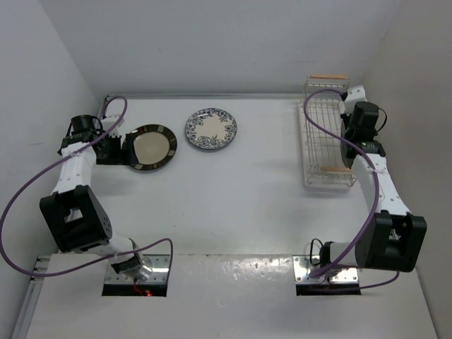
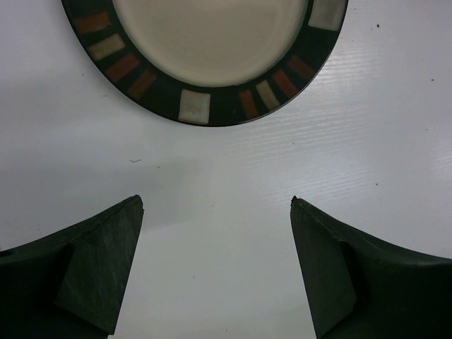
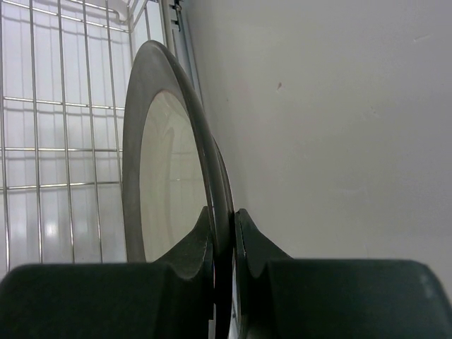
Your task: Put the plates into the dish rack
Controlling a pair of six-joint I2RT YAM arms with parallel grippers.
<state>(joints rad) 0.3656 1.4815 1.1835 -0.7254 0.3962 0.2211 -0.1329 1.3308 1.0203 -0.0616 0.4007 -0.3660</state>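
I will close my left gripper next on the dark-rimmed plate's patterned rim [image 1: 131, 152] [image 2: 202, 113], at the side farthest from the blue-and-white floral plate.
The dark-rimmed plate with a cream centre [image 1: 150, 147] lies flat at the left of the table, and its patterned rim [image 2: 212, 113] shows just ahead of my left gripper [image 2: 215, 201]. That gripper [image 1: 120, 148] is open and empty, low over the table at the plate's left edge. The blue-and-white floral plate [image 1: 210, 130] lies flat to its right. My right gripper [image 3: 224, 212] is shut on the rim of the grey-rimmed plate [image 3: 166, 176] and holds it on edge by the right side of the white wire dish rack [image 1: 325, 134]. In the top view the right gripper [image 1: 347, 113] hides this plate.
The rack's wires [image 3: 63, 141] show behind the held plate. Wooden handles sit at the rack's far end [image 1: 330, 77] and near end [image 1: 337, 169]. White walls stand close on the left, back and right [image 3: 332, 127]. A purple cable [image 1: 321, 120] loops over the rack.
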